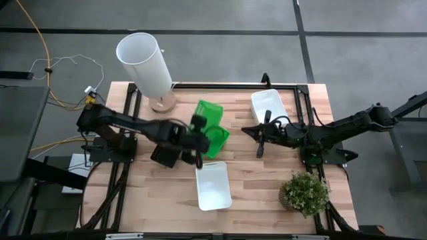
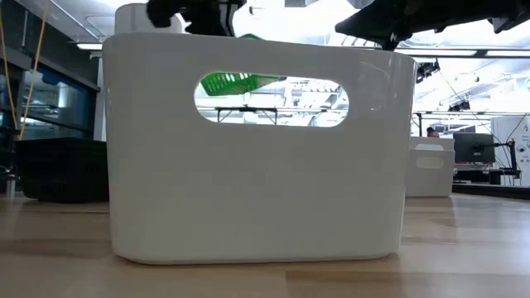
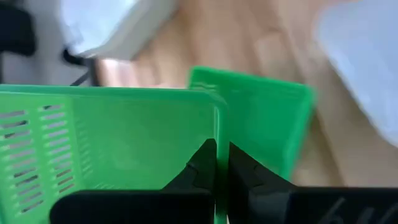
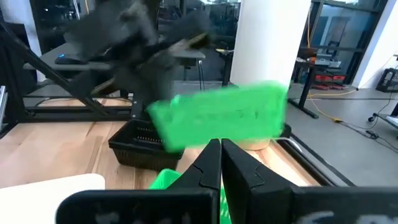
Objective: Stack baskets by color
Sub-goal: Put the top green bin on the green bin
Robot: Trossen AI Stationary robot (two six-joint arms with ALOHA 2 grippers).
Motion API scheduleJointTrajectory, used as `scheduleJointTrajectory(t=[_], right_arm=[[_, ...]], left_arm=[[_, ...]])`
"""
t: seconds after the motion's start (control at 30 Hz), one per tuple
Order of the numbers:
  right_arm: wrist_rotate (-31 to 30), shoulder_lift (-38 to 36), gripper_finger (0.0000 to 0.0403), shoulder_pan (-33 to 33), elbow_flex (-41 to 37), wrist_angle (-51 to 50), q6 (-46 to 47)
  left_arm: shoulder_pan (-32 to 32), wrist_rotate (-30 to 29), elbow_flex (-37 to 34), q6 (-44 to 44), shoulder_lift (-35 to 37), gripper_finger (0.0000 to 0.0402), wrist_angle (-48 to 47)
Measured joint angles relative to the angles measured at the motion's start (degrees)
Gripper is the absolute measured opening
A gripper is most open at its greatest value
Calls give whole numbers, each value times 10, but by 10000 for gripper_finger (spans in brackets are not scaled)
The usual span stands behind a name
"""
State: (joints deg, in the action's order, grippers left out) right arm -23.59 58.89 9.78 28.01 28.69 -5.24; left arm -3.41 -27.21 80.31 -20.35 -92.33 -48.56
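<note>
I should use my left gripper to set its green basket inside the second green basket (image 1: 214, 140) (image 3: 256, 124) that is lying on the table, and let go of it there.
My left gripper (image 1: 199, 125) is shut on a bright green basket (image 1: 208, 115) held above the middle of the table; the right wrist view shows it in the air (image 4: 221, 115). A second green basket (image 1: 219, 141) lies on the table just in front of it, partly below it. A black basket (image 1: 163, 155) sits on the table under my left arm. One white basket (image 1: 213, 185) stands near the front edge, another (image 1: 269, 107) at the far right. My right gripper (image 1: 248, 129) hovers shut and level to the right of the green baskets, with nothing between its fingers (image 4: 221, 149). My left gripper pinches the green basket's upright wall at its end edge (image 3: 221, 134), near a rim corner, one finger on each face of the wall. The fingers slant down from the table's left side. The basket is lifted clear of the table and tilted.
A tall white cylinder (image 1: 145, 63) on a wooden base stands at the far left. A potted plant (image 1: 305, 192) sits at the near right. The near white basket (image 2: 257, 149) fills the low view. Black frame rails run along the table's far edge and sides.
</note>
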Motion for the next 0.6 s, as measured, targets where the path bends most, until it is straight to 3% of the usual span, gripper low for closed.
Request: scheduleJointTrajectory(t=[0.17, 0.27, 0.6], right_arm=[[0, -1, 0, 0, 0, 26, -13], [0, -2, 0, 0, 0, 33, -23], [0, -2, 0, 0, 0, 29, -38]], left_arm=[[-21, 15, -18, -36, -39, 0, 14], [-14, 56, -24, -44, -65, 0, 15], [16, 81, -24, -81, -133, 0, 45]])
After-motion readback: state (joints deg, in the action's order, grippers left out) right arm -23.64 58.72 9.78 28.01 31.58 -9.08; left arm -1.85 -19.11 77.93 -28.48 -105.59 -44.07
